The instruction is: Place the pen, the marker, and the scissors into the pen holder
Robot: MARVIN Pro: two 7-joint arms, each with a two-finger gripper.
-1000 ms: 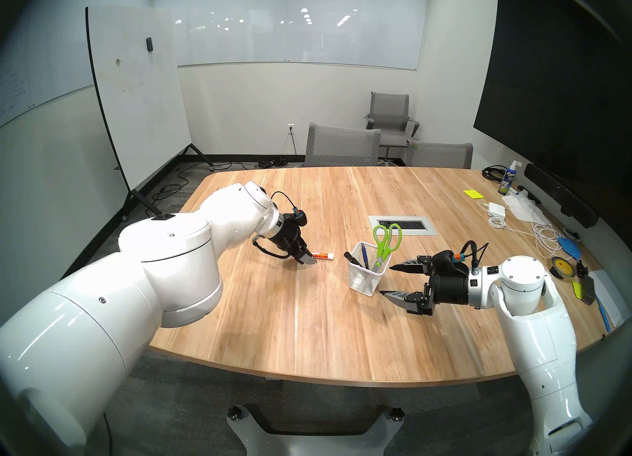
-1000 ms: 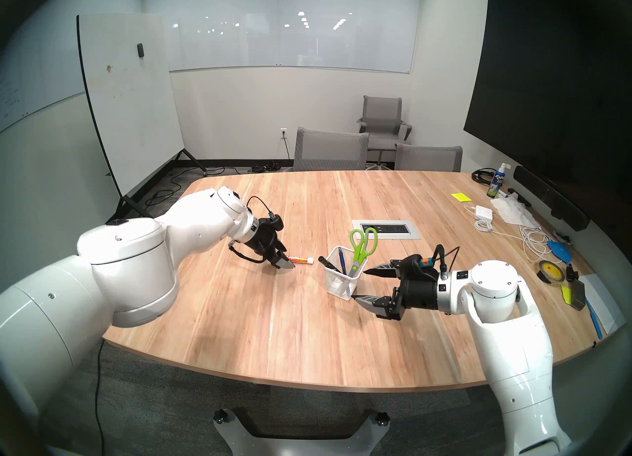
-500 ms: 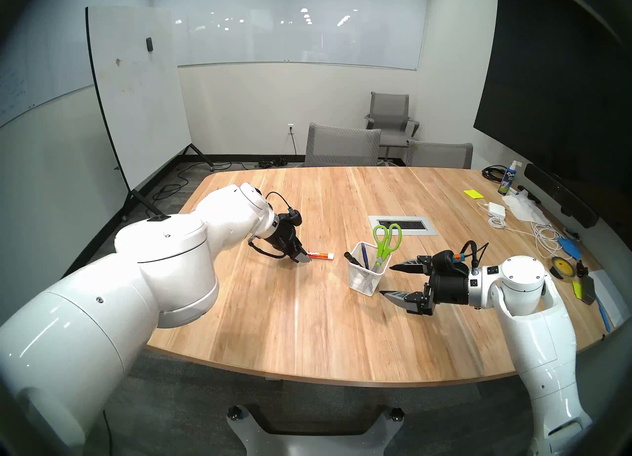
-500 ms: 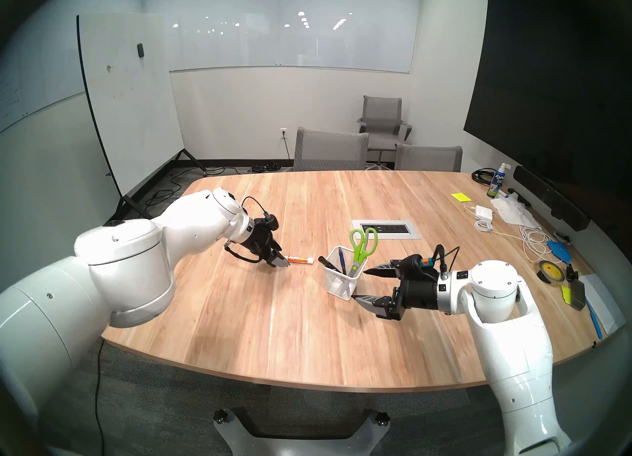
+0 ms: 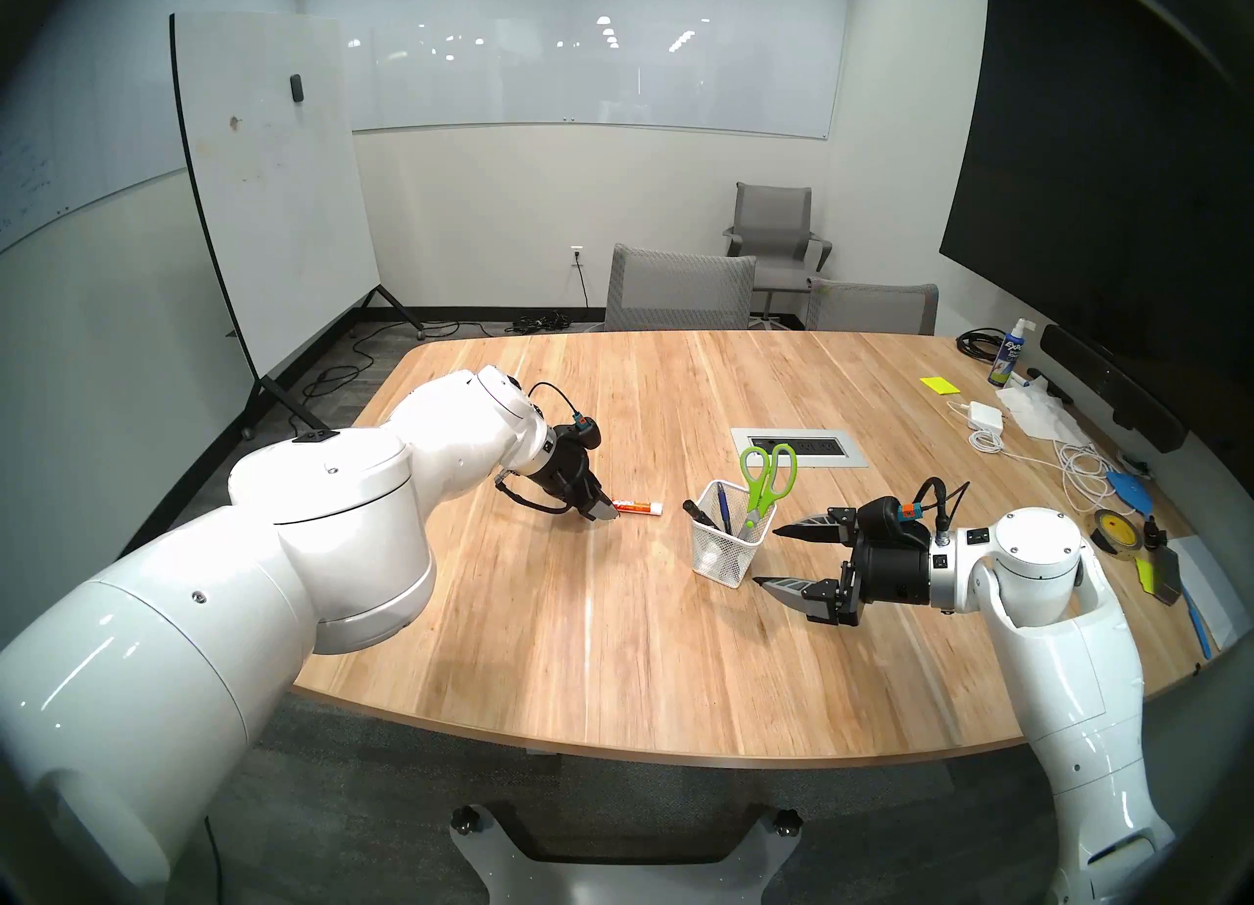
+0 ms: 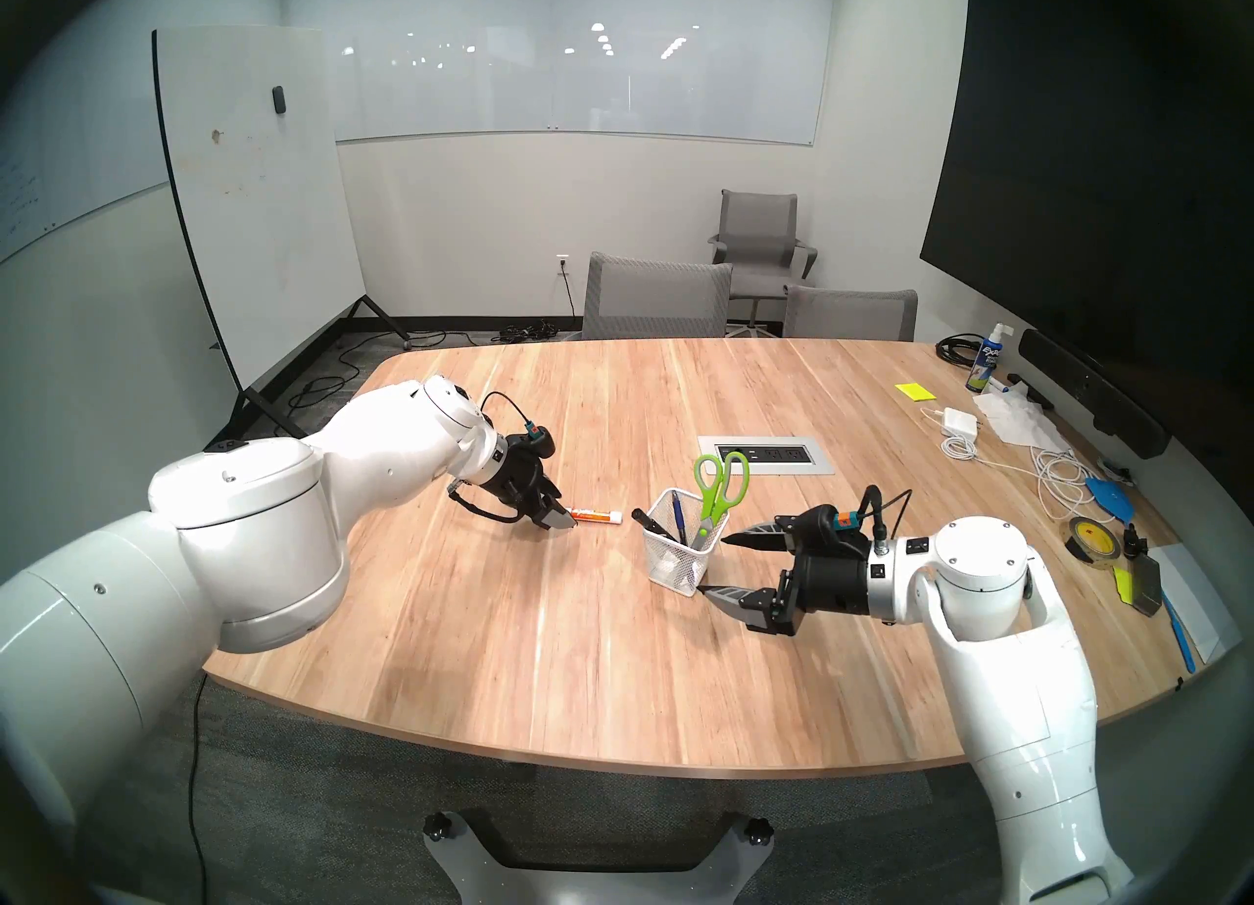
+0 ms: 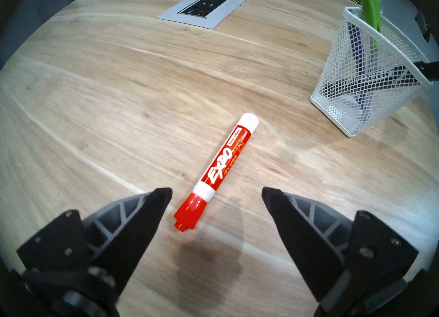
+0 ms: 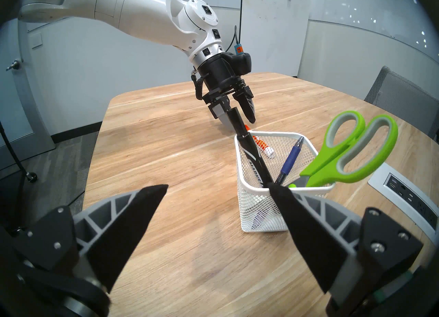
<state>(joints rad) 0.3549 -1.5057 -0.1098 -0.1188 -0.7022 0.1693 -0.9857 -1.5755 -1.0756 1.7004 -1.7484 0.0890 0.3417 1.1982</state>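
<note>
The marker lies slanted, only its red cap between my left gripper's fingers; I need to reach farther and close around the marker's white band (image 7: 204,191) before lifting.
A red marker (image 7: 221,164) with a white body lies flat on the wooden table (image 5: 611,646), left of the pen holder (image 5: 729,547). My left gripper (image 7: 216,190) is open and low over the marker's red cap end, one fingertip on each side and neither touching it. In the white mesh pen holder (image 8: 261,214) stand the green-handled scissors (image 8: 351,157), the blue pen (image 8: 291,159) and a black marker (image 8: 249,147). My right gripper (image 5: 767,556) is open and empty just right of the holder, with one fingertip close to its wall.
A grey outlet panel (image 5: 799,447) is set into the table behind the holder. A spray bottle (image 5: 1006,355), a charger with cables (image 5: 984,416) and a tape roll (image 5: 1116,530) crowd the right edge. Three chairs stand at the far side.
My left gripper has drawn back to the left along the red marker toward its cap end and sunk slightly, so more of the marker shows. The right arm has not moved.
</note>
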